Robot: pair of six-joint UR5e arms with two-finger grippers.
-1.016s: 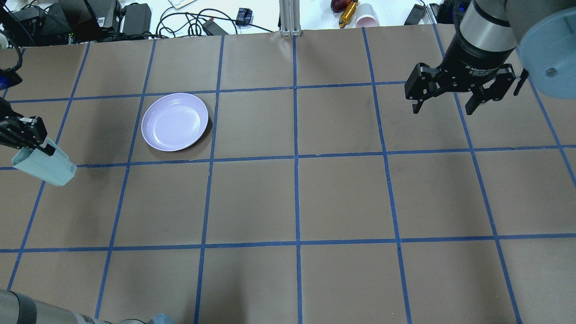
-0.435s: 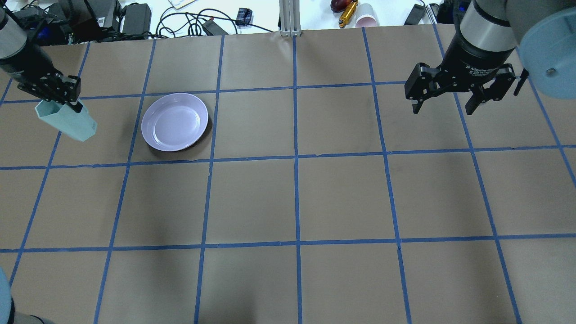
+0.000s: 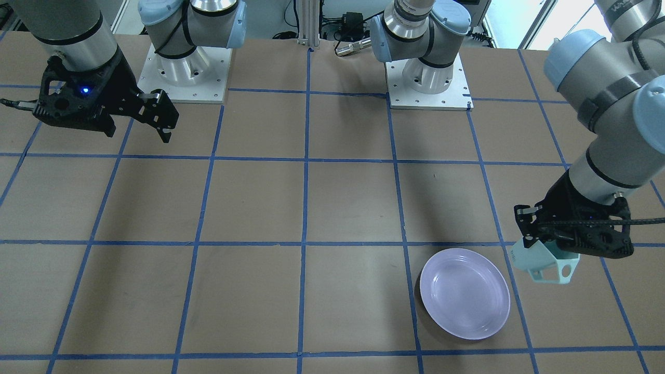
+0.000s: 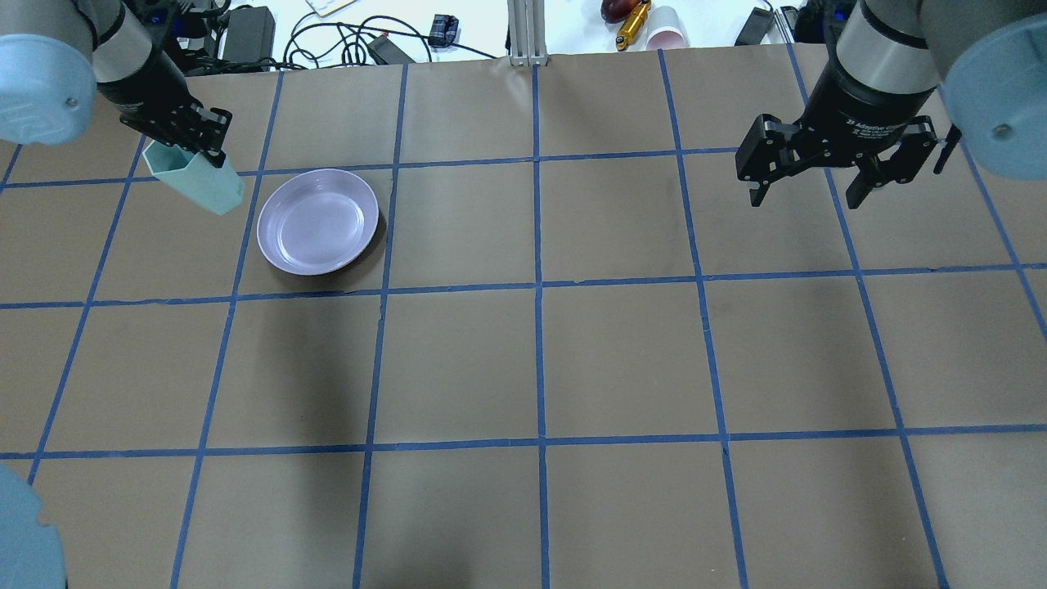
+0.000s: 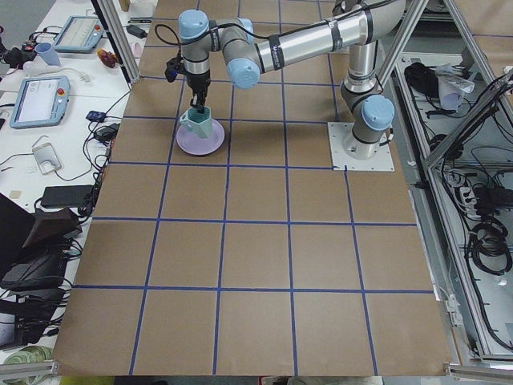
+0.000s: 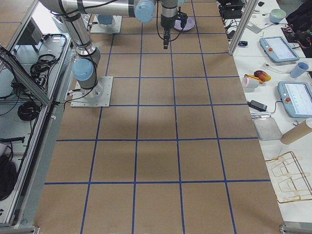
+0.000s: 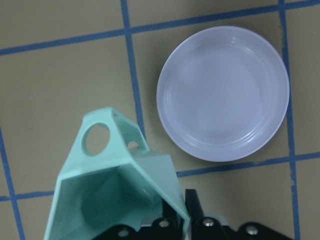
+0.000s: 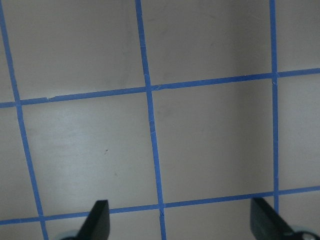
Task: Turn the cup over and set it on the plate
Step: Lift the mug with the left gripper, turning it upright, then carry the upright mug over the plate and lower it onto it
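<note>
The pale mint-teal cup, now hanging tilted above the table, will be set down by my left gripper near the middle of the lavender plate (image 3: 472, 293) (image 7: 212, 97).
The pale mint-teal cup (image 4: 202, 185) hangs tilted in my left gripper (image 4: 208, 154), which is shut on its rim wall, above the table just left of the plate (image 4: 317, 221). In the left wrist view I look into the cup's open mouth (image 7: 112, 192), with its handle toward the top of the picture. In the front view the cup (image 3: 545, 262) is right of the plate (image 3: 464, 292), handle outward. The lavender plate lies empty on the table. My right gripper (image 4: 806, 196) is open and empty, hovering far to the right; it also shows in the right wrist view (image 8: 181, 225).
Brown paper with a blue tape grid covers the table (image 4: 540, 360). Cables, power bricks and a pink cup (image 4: 667, 29) lie beyond the far edge. The arm bases (image 3: 183, 72) stand on the robot's side.
My left gripper has carried the cup from the table's left edge away and to the right, up beside the plate. The right arm has not moved.
</note>
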